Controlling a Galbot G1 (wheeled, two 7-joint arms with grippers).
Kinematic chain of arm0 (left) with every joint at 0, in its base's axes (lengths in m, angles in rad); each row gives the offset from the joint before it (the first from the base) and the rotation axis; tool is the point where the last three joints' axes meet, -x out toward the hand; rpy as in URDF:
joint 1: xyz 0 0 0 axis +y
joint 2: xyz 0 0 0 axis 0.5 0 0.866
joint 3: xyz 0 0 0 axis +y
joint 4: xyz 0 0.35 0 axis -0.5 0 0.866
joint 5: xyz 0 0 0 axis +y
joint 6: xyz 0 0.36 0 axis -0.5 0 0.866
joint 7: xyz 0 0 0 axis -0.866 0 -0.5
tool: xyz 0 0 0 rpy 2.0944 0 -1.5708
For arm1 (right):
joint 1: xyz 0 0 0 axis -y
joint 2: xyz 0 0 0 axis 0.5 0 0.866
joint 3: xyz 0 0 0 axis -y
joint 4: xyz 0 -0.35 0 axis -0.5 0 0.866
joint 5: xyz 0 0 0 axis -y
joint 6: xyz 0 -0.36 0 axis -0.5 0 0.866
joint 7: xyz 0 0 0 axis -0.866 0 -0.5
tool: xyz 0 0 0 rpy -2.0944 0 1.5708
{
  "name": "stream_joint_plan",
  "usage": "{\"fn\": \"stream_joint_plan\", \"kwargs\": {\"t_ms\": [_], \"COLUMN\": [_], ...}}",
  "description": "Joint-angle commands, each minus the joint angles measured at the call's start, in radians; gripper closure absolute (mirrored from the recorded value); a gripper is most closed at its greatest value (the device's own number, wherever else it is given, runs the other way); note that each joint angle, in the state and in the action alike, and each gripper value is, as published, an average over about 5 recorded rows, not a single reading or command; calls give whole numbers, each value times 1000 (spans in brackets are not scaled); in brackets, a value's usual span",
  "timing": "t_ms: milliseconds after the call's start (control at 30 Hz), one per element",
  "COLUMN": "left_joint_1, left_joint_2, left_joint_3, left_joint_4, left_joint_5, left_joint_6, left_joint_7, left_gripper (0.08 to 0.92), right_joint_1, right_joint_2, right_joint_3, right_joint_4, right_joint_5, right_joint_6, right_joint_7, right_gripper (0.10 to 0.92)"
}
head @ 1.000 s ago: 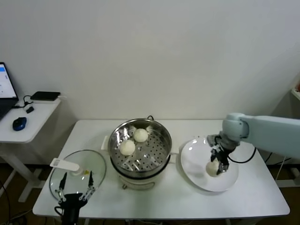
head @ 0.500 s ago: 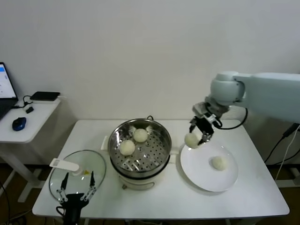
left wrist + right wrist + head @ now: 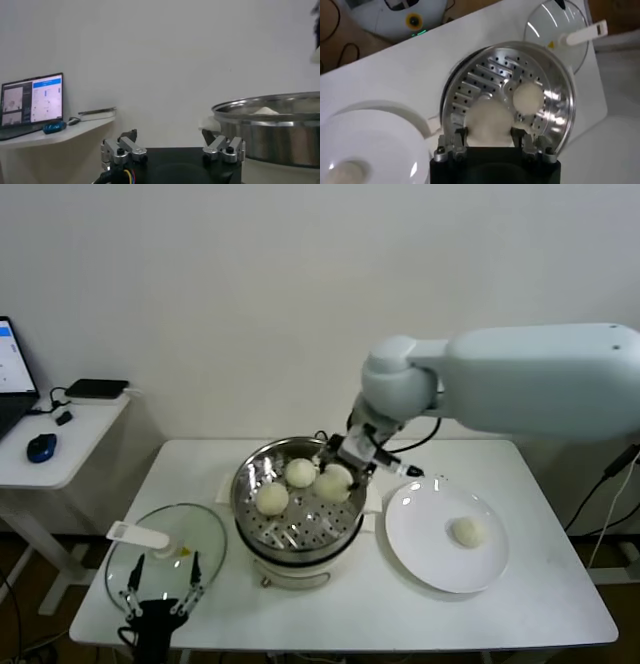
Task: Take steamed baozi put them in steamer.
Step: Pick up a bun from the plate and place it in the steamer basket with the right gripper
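My right gripper is going to let go of the baozi on the tray's bare front part (image 3: 283,527) (image 3: 505,80), beside the baozi nearest the glass lid.
My right gripper (image 3: 338,476) is shut on a cream-white baozi (image 3: 334,483) and hangs over the right side of the steel steamer (image 3: 240,506). In the right wrist view that baozi (image 3: 488,125) sits squeezed between the two fingers, above the perforated tray. Two more baozi (image 3: 272,499) (image 3: 300,473) lie on the tray. One baozi (image 3: 465,531) rests on the white plate (image 3: 430,556) to the right. My left gripper (image 3: 160,586) is parked low at the table's front left, open and holding nothing.
A round glass lid (image 3: 200,536) with a white handle lies left of the steamer, just behind the left gripper. A side desk with a laptop and mouse (image 3: 41,447) stands at far left. The big right arm (image 3: 520,379) spans above the plate.
My right gripper lifted a baozi off the plate and carried it left, from the plate to over the steamer tray. The left arm has stayed still.
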Motion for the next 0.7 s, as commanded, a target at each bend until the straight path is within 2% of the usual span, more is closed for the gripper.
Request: {"fn": "stream_joint_plan", "kwargs": {"t_ms": [33,367,700], "left_joint_1": [0,8,3], "left_joint_2": [-49,-49,-49], "left_joint_3": [2,-5,-8], "left_joint_4": [-1,-4,-2], "left_joint_5": [4,2,-1], "left_joint_6": [0,-10,-13], "left_joint_7": [0,-1,-1], "left_gripper": [177,177,177], "right_joint_1": [-173,-251,-253], "right_joint_2": [180,274,289], "right_joint_3": [26,11,-1], "right_joint_4": [-82,-209,-243], "right_joint_5": [-129,-125,-129], "right_joint_6": [63,70,84], "right_joint_7": [83,80,72], "right_gripper": [423,423,423]}}
